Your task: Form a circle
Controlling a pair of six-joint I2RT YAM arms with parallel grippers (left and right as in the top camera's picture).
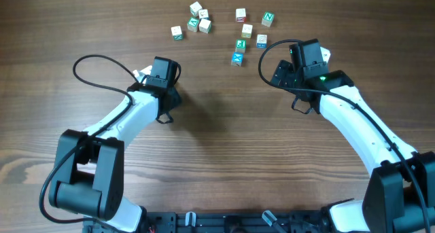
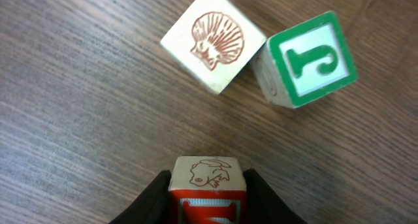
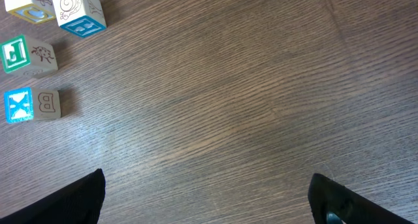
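The frog cube tilts in my left gripper; I should lay it flat, then grip its near end to bring it beside the green J cube (image 2: pixel 271 127).
No circle is formed; the pale wooden letter cubes lie scattered in two loose groups at the far side of the table, one around a green-faced cube (image 1: pixel 177 32) and one around a blue X cube (image 1: pixel 237 58). My left gripper (image 2: pixel 208 185) is shut on a cube with an animal drawing on top and a red face (image 2: pixel 209 173). Just ahead of it sit a shell cube (image 2: pixel 213 40) and a green J cube (image 2: pixel 307 59), touching at a corner. From overhead the left gripper (image 1: pixel 162 68) hides its cube. My right gripper (image 3: pixel 206 198) is open over bare wood, right of the blue X cube (image 3: pixel 31 104).
The right wrist view also holds a green-letter cube (image 3: pixel 26 54) and a blue-letter cube with a spiral (image 3: pixel 80 14) at its left edge. The wooden table (image 1: pixel 224 145) stretches bare between the two arms. A black cable (image 1: pixel 95 63) loops beside the left arm.
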